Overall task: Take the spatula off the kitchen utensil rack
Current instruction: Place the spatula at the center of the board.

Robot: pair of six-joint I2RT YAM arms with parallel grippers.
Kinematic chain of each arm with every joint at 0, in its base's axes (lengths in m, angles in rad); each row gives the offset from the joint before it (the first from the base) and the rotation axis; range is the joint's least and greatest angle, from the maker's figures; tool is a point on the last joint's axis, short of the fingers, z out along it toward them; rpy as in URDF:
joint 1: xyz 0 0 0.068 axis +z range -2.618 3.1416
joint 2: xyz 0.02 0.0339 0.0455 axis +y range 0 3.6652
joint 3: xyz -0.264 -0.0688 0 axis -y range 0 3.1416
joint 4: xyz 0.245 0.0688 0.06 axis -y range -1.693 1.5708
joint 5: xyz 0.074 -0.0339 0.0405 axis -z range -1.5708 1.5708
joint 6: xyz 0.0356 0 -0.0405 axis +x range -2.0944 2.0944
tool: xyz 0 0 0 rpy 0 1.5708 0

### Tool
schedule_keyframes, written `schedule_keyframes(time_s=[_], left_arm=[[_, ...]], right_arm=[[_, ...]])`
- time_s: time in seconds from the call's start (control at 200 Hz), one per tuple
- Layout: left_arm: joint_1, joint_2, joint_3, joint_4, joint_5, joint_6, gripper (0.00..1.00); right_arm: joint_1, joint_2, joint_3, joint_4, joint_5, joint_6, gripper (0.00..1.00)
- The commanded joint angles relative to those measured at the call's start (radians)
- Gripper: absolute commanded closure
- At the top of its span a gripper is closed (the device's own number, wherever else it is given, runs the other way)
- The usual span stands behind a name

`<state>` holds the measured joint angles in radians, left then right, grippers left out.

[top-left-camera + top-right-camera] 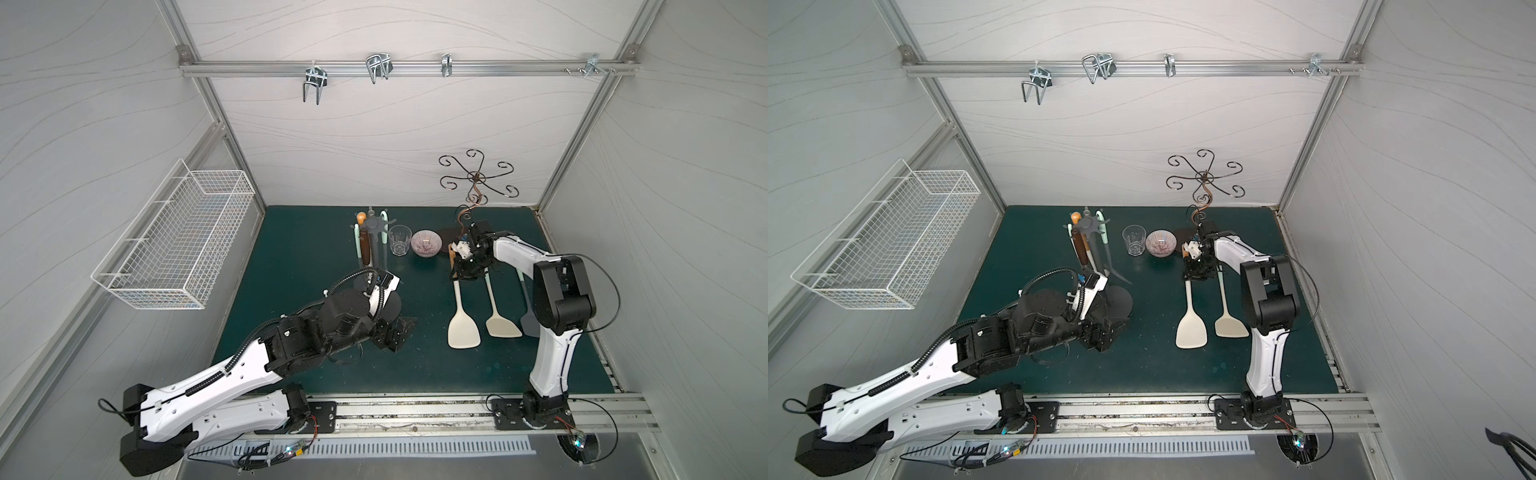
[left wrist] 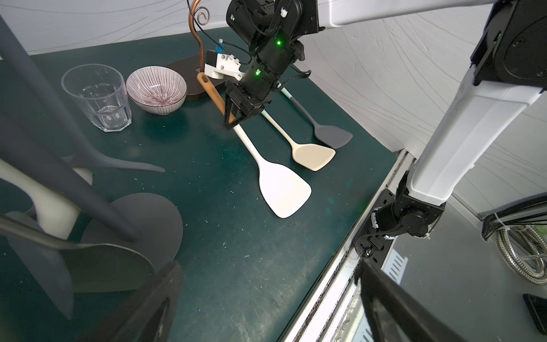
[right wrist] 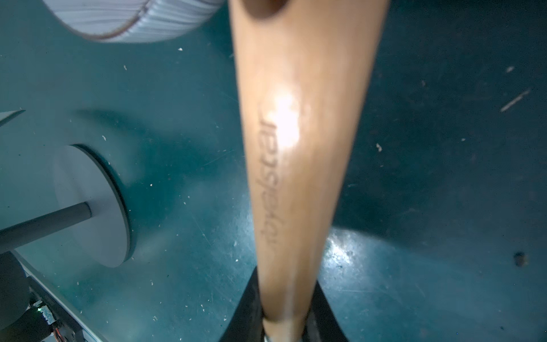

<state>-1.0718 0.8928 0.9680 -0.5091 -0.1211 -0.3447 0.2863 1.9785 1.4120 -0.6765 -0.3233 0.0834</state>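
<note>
I should use my right gripper to set the white spatula down on the green mat (image 1: pixel 454 303), next to the cream spatula.
The dark-grey kitchen utensil rack (image 1: pixel 372 226) (image 1: pixel 1087 224) stands near the middle of the green mat, and several utensils hang from its crown. A white spatula (image 1: pixel 463 328) (image 2: pixel 282 186) with a wooden handle (image 3: pixel 302 148) lies away from the rack on the right, its blade on the mat. My right gripper (image 1: pixel 461 276) (image 2: pixel 233 123) (image 3: pixel 288 302) is shut on that handle where wood meets white. My left gripper (image 1: pixel 400 332) (image 2: pixel 266 296) hangs open and empty low beside the rack's round base (image 2: pixel 148 216).
A cream spatula (image 1: pixel 503 326) and a grey one (image 1: pixel 530 324) lie beside the held one. A glass (image 1: pixel 400 240) and a striped bowl (image 1: pixel 426 243) stand at the back. The bronze wire stand (image 1: pixel 478 176) is behind my right wrist. A white wire basket (image 1: pixel 178 237) hangs on the left wall.
</note>
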Motion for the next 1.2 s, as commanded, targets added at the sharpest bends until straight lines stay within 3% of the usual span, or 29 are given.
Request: schedule_keyframes(time_s=[0.0,0.46,0.85,1.196], left_arm=[[-0.004,-0.008,0.032,0.003,-0.02,0.012,0.04],[-0.004,-0.024,0.028,0.004,-0.044,0.017,0.04],[-0.004,-0.034,0.018,0.003,-0.054,0.016,0.04],[-0.004,-0.036,0.005,0.01,-0.055,0.011,0.04]], right_arm=[[-0.001,0.006,-0.022,-0.012,0.016,-0.001,1.0],[-0.001,-0.015,-0.081,0.024,0.01,0.054,1.0],[-0.001,-0.018,-0.112,0.132,-0.126,0.202,1.0],[0.017,0.019,-0.052,0.031,0.009,0.093,1.0]])
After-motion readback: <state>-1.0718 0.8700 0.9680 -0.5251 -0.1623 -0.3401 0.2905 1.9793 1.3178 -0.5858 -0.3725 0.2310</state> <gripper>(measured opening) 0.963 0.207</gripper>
